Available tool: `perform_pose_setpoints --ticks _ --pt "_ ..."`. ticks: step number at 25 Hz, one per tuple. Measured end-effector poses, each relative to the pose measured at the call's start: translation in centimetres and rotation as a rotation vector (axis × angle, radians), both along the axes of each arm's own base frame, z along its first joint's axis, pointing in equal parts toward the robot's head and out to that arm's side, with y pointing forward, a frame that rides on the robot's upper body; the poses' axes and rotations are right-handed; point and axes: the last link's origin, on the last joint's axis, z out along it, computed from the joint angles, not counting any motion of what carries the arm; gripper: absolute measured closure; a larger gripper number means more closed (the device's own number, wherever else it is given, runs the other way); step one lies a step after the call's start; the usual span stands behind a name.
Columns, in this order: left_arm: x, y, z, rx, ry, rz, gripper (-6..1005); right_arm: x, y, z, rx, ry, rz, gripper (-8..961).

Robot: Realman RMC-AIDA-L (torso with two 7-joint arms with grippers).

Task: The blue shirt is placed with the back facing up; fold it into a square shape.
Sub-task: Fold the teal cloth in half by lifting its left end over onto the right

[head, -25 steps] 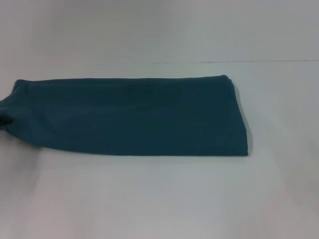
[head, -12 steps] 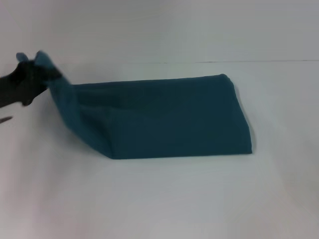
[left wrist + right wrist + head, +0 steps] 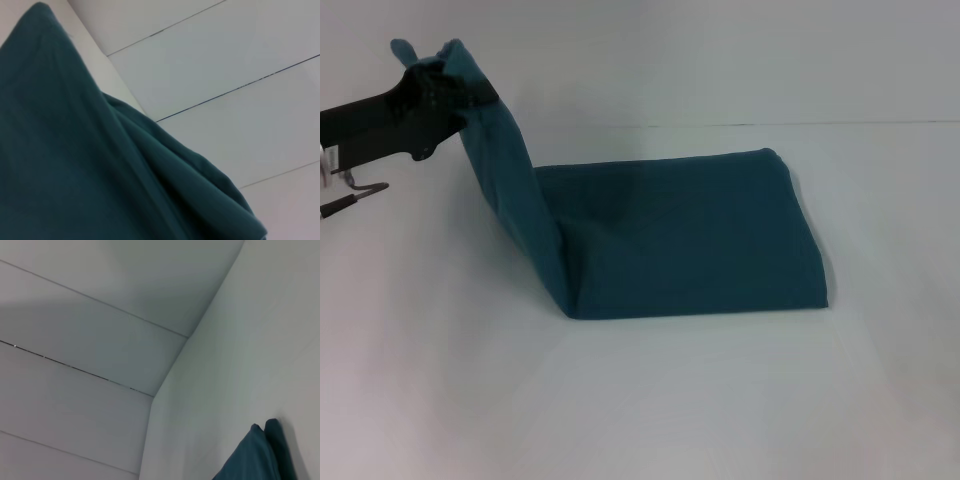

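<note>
My left gripper has the lifted end of the blue shirt, now hanging high off the table. It will let go of that end on the back corner of its flat end (image 3: 750,156).
The blue shirt (image 3: 690,235) lies folded into a long band on the white table (image 3: 650,400). Its left end is lifted high off the surface and hangs in a steep slope from my left gripper (image 3: 455,85), which is shut on the fabric at the upper left of the head view. The right part of the band stays flat on the table. In the left wrist view the blue shirt (image 3: 75,165) fills most of the picture as hanging cloth. One corner of the blue shirt (image 3: 255,455) shows in the right wrist view. My right gripper is out of view.
The white table meets a white panelled wall (image 3: 720,60) behind the shirt. Bare table surface stretches in front of the shirt and to its right.
My left gripper has taken hold of the shirt's left end, raised it off the table and carried it up and to the right. The right end has stayed flat.
</note>
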Motion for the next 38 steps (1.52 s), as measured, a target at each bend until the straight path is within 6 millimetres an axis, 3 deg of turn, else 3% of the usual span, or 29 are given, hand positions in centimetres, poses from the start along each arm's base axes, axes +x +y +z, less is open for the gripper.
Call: perform_pose_setpoints --ticks 5,11,16,25,30,38 --pt "0.7 -0.3 0.3 0.003 -0.031 -0.047 935 0.0 -0.1 -0.1 -0.003 0.002 -0.001 279" --pt "3.9 0.1 -1.1 -0.050 -0.039 -0.162 923 0.0 -0.1 -0.1 -0.004 0.002 0.001 279" --pt "6.9 0.7 -4.1 -0.090 -0.012 -0.230 914 0.0 -0.1 -0.2 -0.007 0.002 0.000 279" --pt "11.8 1.9 -11.2 -0.153 0.088 -0.287 898 0.1 -0.3 -0.7 -0.027 0.005 -0.003 279" --pt "13.0 2.0 -13.8 -0.175 0.157 -0.304 888 0.2 -0.5 -0.7 -0.028 0.006 -0.008 279" --pt "13.1 2.1 -16.3 -0.143 0.213 -0.288 874 0.2 -0.7 -1.0 -0.036 0.006 -0.009 279"
